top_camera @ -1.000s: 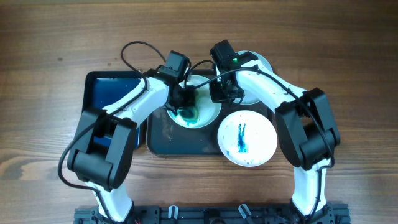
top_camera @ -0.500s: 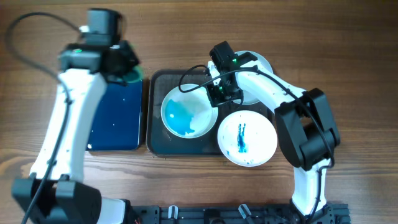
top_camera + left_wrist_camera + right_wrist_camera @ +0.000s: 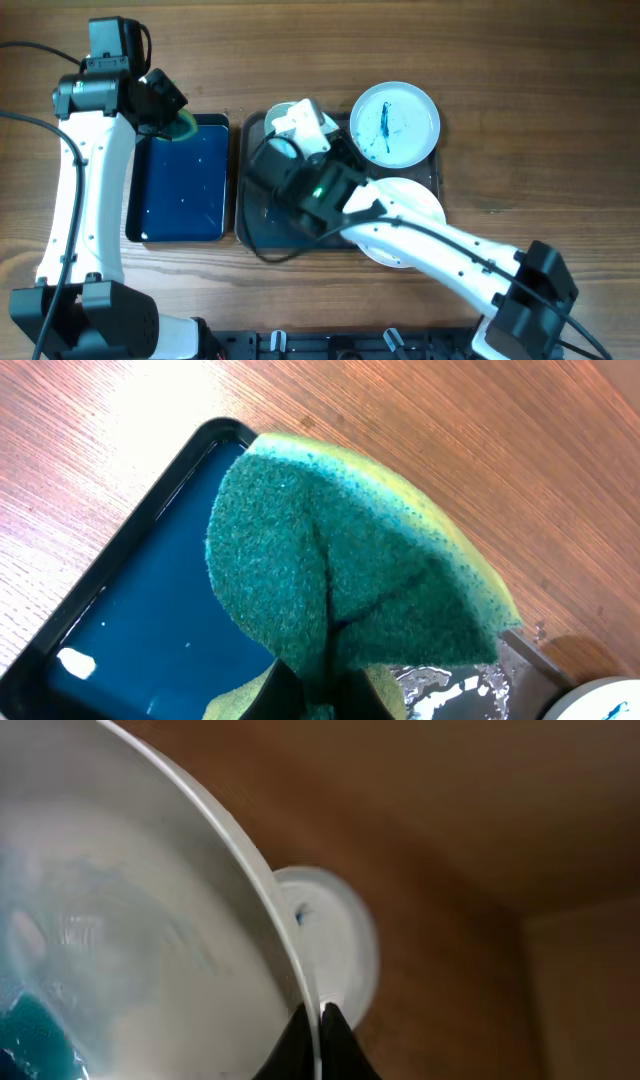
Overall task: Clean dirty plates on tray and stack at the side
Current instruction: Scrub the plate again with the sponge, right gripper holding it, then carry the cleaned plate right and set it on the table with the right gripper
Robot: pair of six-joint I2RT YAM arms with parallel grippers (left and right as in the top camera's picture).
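Note:
The robot's right gripper will set the smeared white plate free on the bare wooden table [image 3: 496,150] beside the far blue-streaked plate.
My left gripper [image 3: 176,122] is shut on a green and yellow sponge [image 3: 340,560], held above the middle of the blue tray's far edge. My right gripper [image 3: 318,1020] is shut on the rim of a white plate [image 3: 150,930] smeared blue-green, lifted and tilted on edge; overhead it shows as a white shape [image 3: 284,112] over the far left of the dark tray [image 3: 250,220]. A second plate [image 3: 395,123] with blue streaks lies at the tray's far right. A third plate [image 3: 418,200] at the front right is mostly hidden by my right arm.
The blue tray [image 3: 130,610] holds a film of water and sits just left of the dark tray, whose wet corner [image 3: 530,660] shows in the left wrist view. My right arm crosses the dark tray diagonally. Bare wooden table surrounds both trays.
My left gripper carried the sponge from the middle plate out to the middle of the blue tray's far edge. My right gripper lifted that plate and tilted it, and its arm swung across the tray.

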